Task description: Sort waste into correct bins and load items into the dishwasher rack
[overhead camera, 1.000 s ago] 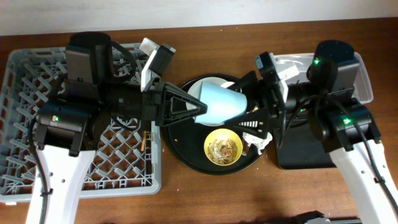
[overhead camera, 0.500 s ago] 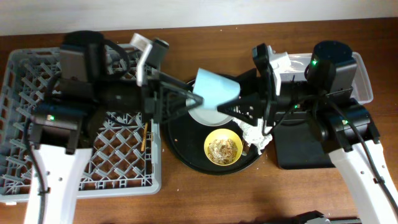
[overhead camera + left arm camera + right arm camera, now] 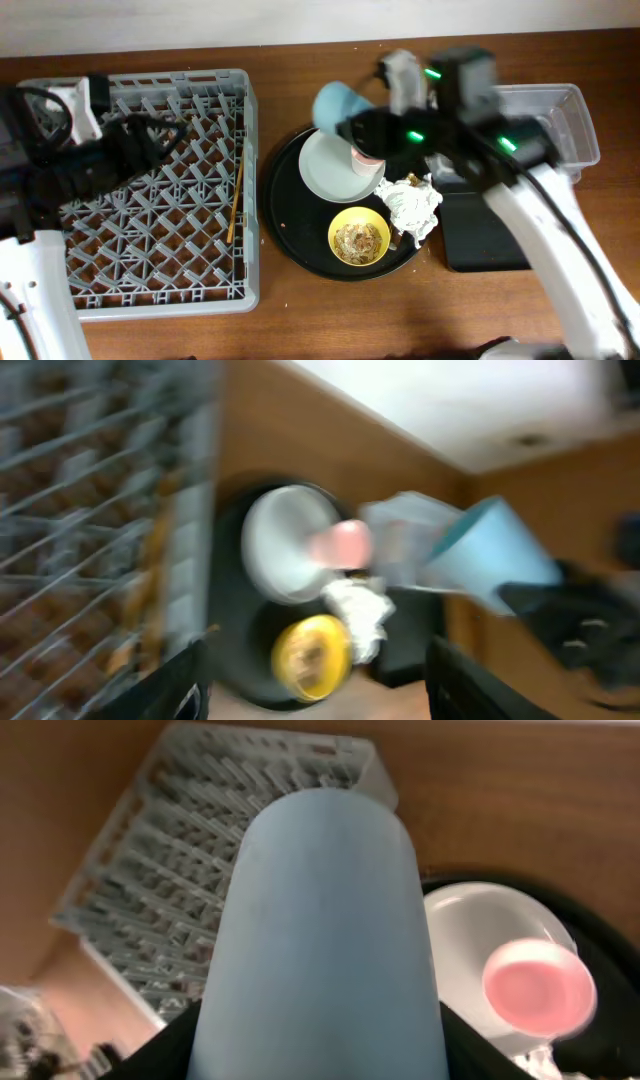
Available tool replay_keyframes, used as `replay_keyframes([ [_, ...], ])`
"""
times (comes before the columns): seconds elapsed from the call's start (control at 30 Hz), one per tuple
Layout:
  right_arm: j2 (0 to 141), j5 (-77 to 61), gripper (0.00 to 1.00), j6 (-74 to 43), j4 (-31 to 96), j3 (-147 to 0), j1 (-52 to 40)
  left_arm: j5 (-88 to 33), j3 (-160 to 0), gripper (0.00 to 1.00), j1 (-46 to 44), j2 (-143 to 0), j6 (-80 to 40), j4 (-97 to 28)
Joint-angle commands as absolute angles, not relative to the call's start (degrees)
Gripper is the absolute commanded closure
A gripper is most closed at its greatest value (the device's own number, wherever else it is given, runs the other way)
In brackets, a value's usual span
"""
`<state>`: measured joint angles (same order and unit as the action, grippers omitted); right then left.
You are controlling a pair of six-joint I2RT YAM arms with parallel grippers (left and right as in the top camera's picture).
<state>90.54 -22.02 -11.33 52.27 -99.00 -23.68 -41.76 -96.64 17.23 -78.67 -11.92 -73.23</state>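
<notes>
Next, my right gripper sets the small blue cup down in the grey dishwasher rack, over the chopsticks' far end (image 3: 223, 146).
My right gripper (image 3: 320, 1055) is shut on the small blue cup (image 3: 338, 105), held on its side above the back rim of the round black tray; the cup (image 3: 320, 920) fills the right wrist view. The pink cup (image 3: 368, 156) stands on the pale plate (image 3: 330, 168). The yellow bowl (image 3: 358, 237) holds brownish food scraps. A crumpled white tissue wad (image 3: 411, 206) lies beside it. My left gripper (image 3: 320, 695) is open and holds nothing, drawn back over the grey dishwasher rack (image 3: 60, 275). Wooden chopsticks (image 3: 235, 195) lie in the rack near its right wall.
The round black tray (image 3: 285, 215) sits between the rack and the bins. The shallow black rectangular tray (image 3: 490, 240) lies at the right, with the clear plastic tub (image 3: 560, 115) behind it. A white wall runs along the table's far edge.
The left gripper opened, let go of the blue cup and swung back left over the rack. The right gripper closed on the cup and now carries it alone, higher toward the back.
</notes>
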Motion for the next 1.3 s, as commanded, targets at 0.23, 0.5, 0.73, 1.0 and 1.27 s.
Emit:
replay_keyframes([
  [0.23,121.38,-1.87,0.54,-7.73,57.14,-130.52,-40.32,-13.23,-96.84,0.33,17.58,-78.63,-9.26,-85.58],
  [0.5,131.46,-1.87,0.55,-7.75,48.56,-130.52,-43.62,-11.97,-96.57,0.32,17.58,-78.63,-9.56,-84.95],
  [0.73,134.80,-1.89,0.55,-7.75,45.58,-130.52,-44.64,-11.99,-96.57,0.32,17.54,-78.63,-9.54,-84.90],
  [1.0,136.25,-1.83,0.36,-7.73,45.36,-130.52,-44.99,-12.03,-96.57,0.32,17.54,-78.63,-9.54,-84.93],
  [1.27,135.63,-1.85,0.01,-4.34,45.12,-132.09,-44.93,-12.19,-96.57,0.32,17.54,-78.63,-9.54,-84.66],
])
